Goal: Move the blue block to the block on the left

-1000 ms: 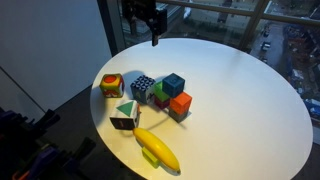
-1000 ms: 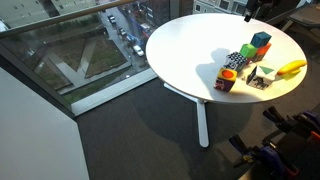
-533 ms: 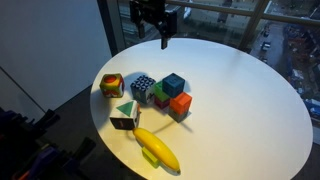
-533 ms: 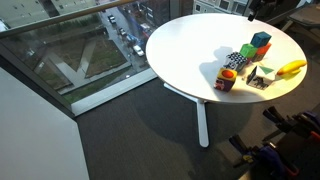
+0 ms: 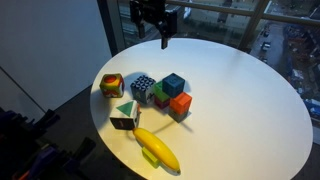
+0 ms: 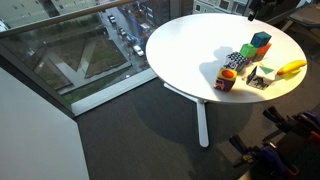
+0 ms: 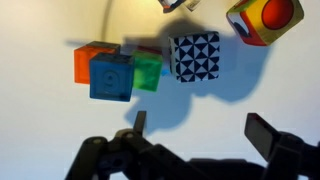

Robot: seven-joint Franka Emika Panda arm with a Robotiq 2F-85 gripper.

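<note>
The blue block is on top of the cluster. My gripper should go down to it next and close around the blue block's opposite sides (image 5: 173, 84) (image 7: 111, 77).
The blue block (image 5: 174, 84) sits on top of a cluster on the round white table (image 5: 240, 90), above a green block (image 5: 162, 97) and beside an orange block (image 5: 180, 105). It also shows in the wrist view (image 7: 110, 77) and in an exterior view (image 6: 261, 39). The block furthest left is yellow with red circles (image 5: 111, 86), also in the wrist view (image 7: 265, 20). My gripper (image 5: 163, 38) hangs above the table's far edge, apart from the blocks. Its fingers (image 7: 200, 125) are spread and empty.
A black-and-white patterned cube (image 5: 143, 87) lies between the cluster and the yellow block. A white block with a green triangle (image 5: 125, 115) and a yellow banana (image 5: 158, 148) lie near the front edge. Windows stand behind the table.
In the last second my gripper moved a little to the right above the far edge; it has stayed still for the last half second. The blocks have not moved.
</note>
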